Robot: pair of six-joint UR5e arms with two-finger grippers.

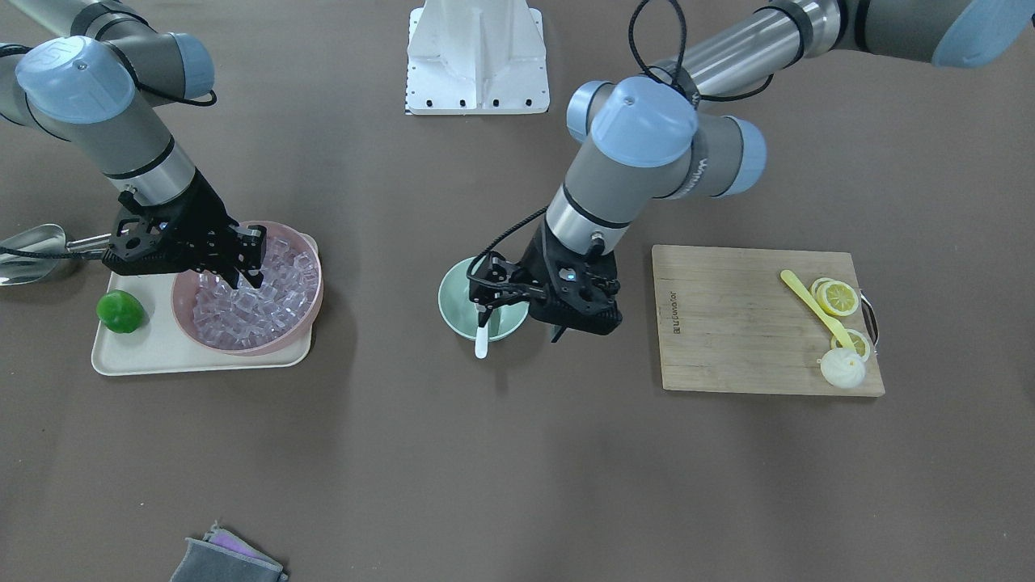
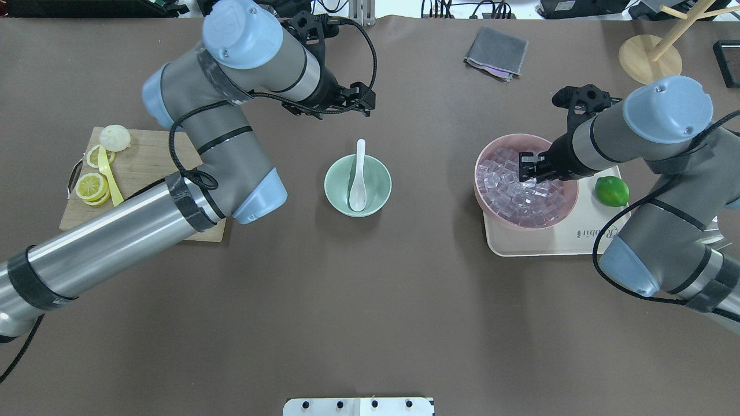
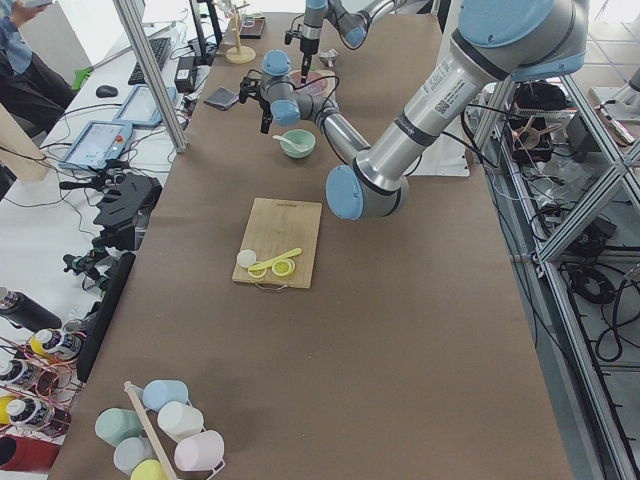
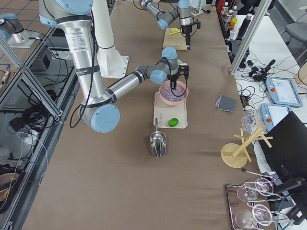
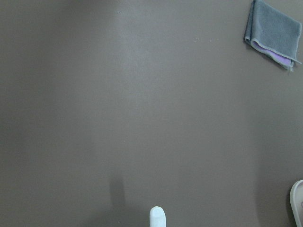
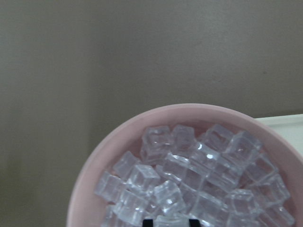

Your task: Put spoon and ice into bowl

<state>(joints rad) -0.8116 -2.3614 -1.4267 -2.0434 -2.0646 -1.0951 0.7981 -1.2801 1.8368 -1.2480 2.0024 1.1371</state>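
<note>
I need to release the ice cube with my right gripper in the mint-green bowl [image 1: 482, 283], against the white spoon's scoop tip.
The white spoon [image 2: 358, 176] lies in the mint-green bowl [image 2: 378, 188] at mid-table, scoop inside and handle over the far rim. Its handle tip shows in the left wrist view [image 5: 157, 217]. My left gripper [image 1: 485, 293] hangs open and empty just above the bowl's far side. Many ice cubes [image 2: 520, 190] fill the pink bowl [image 2: 569, 199]. My right gripper [image 1: 245, 279] is above the ice, holding a cube. In the right wrist view its fingertips [image 6: 148, 221] stand one cube apart with an ice cube [image 6: 169, 218] between them.
The pink bowl and a lime [image 2: 611, 191] sit on a cream tray [image 2: 555, 245]. A metal scoop [image 1: 32, 255] lies beside the tray. A cutting board [image 1: 728, 323] holds lemon slices, a yellow utensil and a round white piece of food. A grey cloth [image 2: 496, 52] lies at the far edge.
</note>
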